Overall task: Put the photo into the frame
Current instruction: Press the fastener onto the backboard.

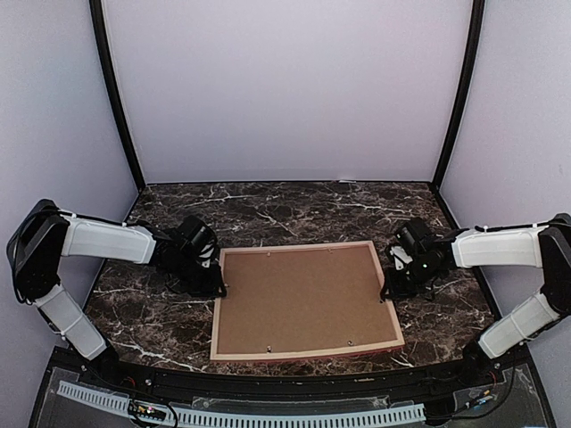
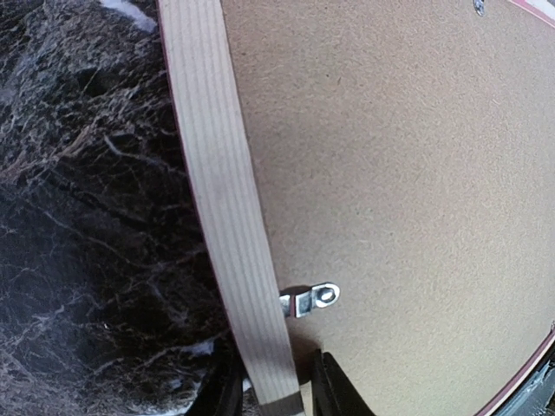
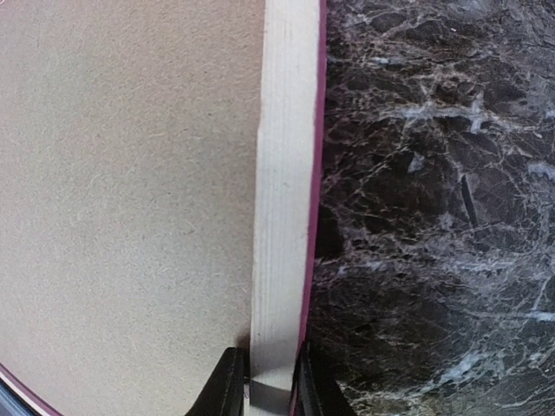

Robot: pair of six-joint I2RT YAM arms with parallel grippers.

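Note:
The near rail of the frame is close to the table's front edge, so the robot's left gripper will take a new grip on its side rail point(image 1: 217, 314) and help slide the frame farther back.
The frame point(image 1: 305, 353) lies back up on the marble table, pale wood rails around a brown hardboard backing point(image 1: 303, 299). My left gripper point(image 1: 219, 287) is shut on its left rail point(image 2: 221, 173), one finger on each side, just below a small metal tab point(image 2: 310, 299). On the opposite side, my right gripper point(image 1: 385, 290) is shut on the right rail point(image 3: 284, 173), fingers tight against both faces; a pink edge point(image 3: 317, 130) shows along the rail's outer side. The photo is hidden.
Dark veined marble point(image 1: 294, 209) surrounds the frame on all sides. Pale walls with black corner posts point(image 1: 116, 98) enclose the back. A perforated white strip point(image 1: 268, 417) runs along the near edge by the arm bases.

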